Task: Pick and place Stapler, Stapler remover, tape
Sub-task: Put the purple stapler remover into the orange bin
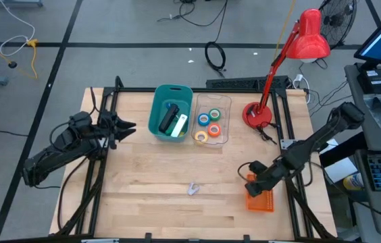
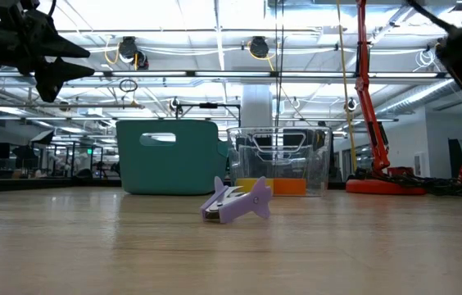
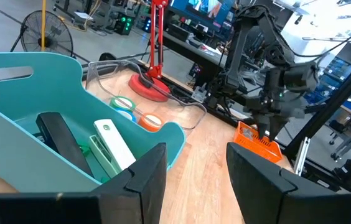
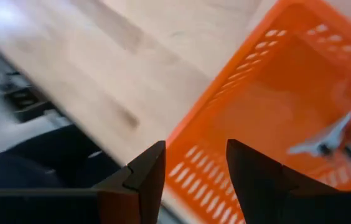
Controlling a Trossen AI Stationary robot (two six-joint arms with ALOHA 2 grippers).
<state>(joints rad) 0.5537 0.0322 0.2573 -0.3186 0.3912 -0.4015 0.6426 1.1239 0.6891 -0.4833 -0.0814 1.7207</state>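
Observation:
The purple stapler remover is next for my right gripper, which should go to it and close on its arm nearer the orange basket [image 1: 196, 190], by the arm's open end.
The black stapler [image 1: 168, 119] lies in the teal bin [image 1: 158, 101], next to a white and green one [image 3: 114, 151]. Several tape rolls [image 1: 209, 124] lie in the clear box [image 1: 225, 101] to the right of the bin. A purple stapler remover [image 1: 192, 188] lies on the bare table near the middle front. A grey one [image 4: 326, 140] lies in the orange basket [image 1: 259, 201]. My right gripper [image 1: 251, 177] hangs open just above the basket's far left corner. My left gripper [image 1: 128, 128] waits open, level, left of the teal bin.
A red desk lamp [image 1: 258, 115] stands at the back right of the table, its head [image 1: 310, 37] reaching past the far edge. Black frame rails [image 1: 285, 128] run along the table's sides. Bare wood lies around the purple remover [image 2: 235, 201].

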